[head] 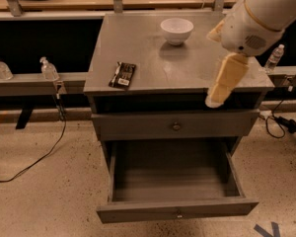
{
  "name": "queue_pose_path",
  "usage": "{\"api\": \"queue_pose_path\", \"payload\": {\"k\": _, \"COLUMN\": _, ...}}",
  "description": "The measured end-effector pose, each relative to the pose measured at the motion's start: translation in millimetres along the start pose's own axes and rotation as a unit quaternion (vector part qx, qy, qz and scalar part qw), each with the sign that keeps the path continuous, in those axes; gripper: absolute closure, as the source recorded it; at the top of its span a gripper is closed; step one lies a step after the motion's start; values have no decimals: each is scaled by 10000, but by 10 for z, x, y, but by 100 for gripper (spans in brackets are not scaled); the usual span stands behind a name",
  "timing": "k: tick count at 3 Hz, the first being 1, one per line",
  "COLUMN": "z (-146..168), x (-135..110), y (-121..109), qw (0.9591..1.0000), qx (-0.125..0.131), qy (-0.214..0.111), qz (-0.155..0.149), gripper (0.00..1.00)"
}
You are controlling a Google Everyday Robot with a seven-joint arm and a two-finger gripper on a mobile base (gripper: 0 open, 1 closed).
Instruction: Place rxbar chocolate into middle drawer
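Observation:
Next, my gripper should go to the middle of the rxbar chocolate (pixel 122 75) on the grey cabinet top and close there.
The rxbar chocolate (pixel 122 74), a flat black wrapper with a white patch at its near end, lies on the grey cabinet top (pixel 153 63) near the left front edge. The middle drawer (pixel 177 212) is pulled out, and its plain box interior holds nothing. My gripper (pixel 215 98) hangs from the white arm over the cabinet's right front corner. It is well to the right of the bar and touches nothing. The bar is in plain view with nothing holding it.
A white bowl (pixel 176 30) stands at the back of the cabinet top. The upper knobbed drawer front (pixel 175 126) is shut. Small bottles (pixel 48 69) stand on a rail at the left and one bottle (pixel 275 57) at the right. Cables (pixel 34 164) lie on the floor.

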State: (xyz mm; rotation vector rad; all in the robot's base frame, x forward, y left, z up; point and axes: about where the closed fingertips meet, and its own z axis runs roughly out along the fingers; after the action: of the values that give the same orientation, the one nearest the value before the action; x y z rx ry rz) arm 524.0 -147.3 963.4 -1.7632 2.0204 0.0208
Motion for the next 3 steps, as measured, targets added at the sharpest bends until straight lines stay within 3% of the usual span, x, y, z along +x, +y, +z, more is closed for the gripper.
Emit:
{"api": "queue_pose_path", "payload": {"k": 1, "z": 619, "x": -699, "y": -489, "qw": 9976, "qx": -228, "qy": -611, "qz": -233, "gripper": 0}}
{"api": "queue_pose_path", "payload": {"k": 2, "z": 1095, "x": -1073, "y": -779, "qw": 9950, "qx": -310, "qy": -949, "qz": -94, "gripper": 0}}
{"api": "queue_pose_path", "payload": {"k": 3, "z": 1538, "x": -1453, "y": -966, "qw": 9893, "qx": -351, "qy": -1365, "qz": 373, "gripper": 0}}
